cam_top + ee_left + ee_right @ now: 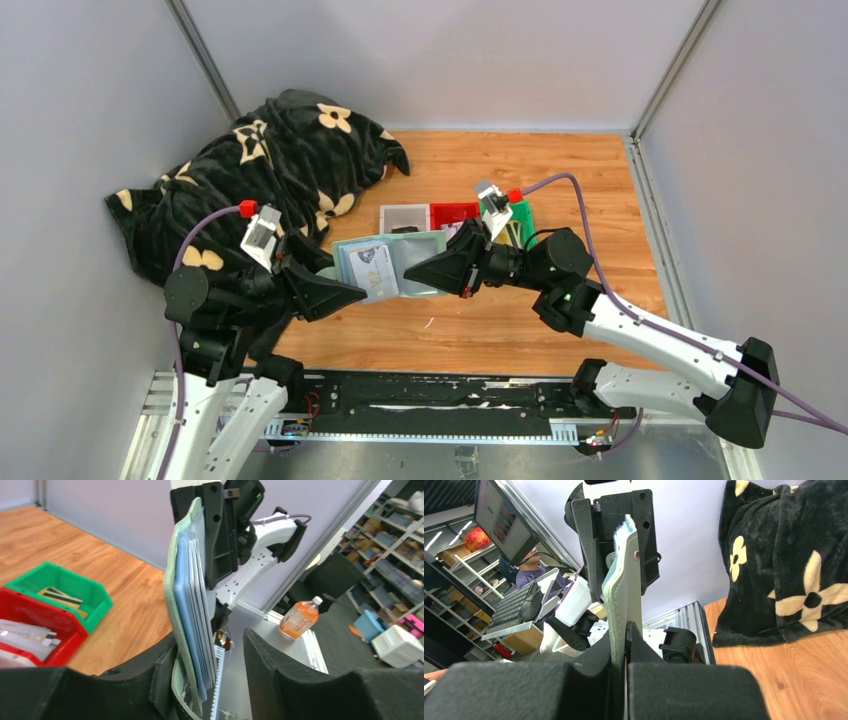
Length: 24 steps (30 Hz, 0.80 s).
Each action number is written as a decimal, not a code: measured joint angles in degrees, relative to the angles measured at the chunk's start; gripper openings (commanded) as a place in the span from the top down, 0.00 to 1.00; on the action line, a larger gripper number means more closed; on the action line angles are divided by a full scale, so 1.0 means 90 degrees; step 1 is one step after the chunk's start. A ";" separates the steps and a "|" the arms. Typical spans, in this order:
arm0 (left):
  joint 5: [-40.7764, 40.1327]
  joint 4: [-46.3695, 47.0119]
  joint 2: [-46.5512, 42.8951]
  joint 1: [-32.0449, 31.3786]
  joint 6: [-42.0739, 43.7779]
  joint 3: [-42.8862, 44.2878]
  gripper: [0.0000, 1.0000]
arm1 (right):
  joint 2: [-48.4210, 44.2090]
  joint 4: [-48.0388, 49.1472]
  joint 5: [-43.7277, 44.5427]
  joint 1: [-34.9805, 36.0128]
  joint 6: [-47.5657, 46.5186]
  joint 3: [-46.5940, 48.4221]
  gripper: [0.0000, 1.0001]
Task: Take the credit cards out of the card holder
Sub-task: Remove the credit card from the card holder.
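My open left gripper only has the leaning filled half of the card holder between its fingers, so it should clamp that half before my right gripper opens and retakes the other half [413,254].
The card holder [418,255] is held open above the table between my two grippers, teal inside facing up. Silvery-white credit cards [368,268] sit in its left half. My right gripper [418,273] is shut on the holder's right half; in the right wrist view the holder [624,590] stands edge-on, pinched between the jaws [625,630]. My left gripper [352,292] is open at the holder's left end. In the left wrist view the holder [173,605] and the card edges [197,615] lean against the left finger [162,670], and the right finger [260,655] stands well apart.
A white tray [405,217], a red tray [455,212] and a green tray [522,222] stand just behind the holder. The green tray [60,587] and red tray [30,630] hold cards. A black flowered blanket [270,170] fills the back left.
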 measured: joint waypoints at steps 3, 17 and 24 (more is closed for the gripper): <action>-0.0114 -0.0274 0.0022 0.0000 0.0214 0.0063 0.51 | 0.0005 0.0066 -0.0049 0.0000 0.0041 0.0000 1.00; -0.0168 -0.0117 -0.0002 0.0000 0.0202 0.0063 0.43 | 0.0192 0.0520 -0.0316 0.0002 0.0340 0.0000 1.00; -0.0153 0.0049 0.0046 0.0000 0.0036 0.0085 0.32 | 0.0357 0.0692 -0.0457 0.0063 0.0398 0.0002 1.00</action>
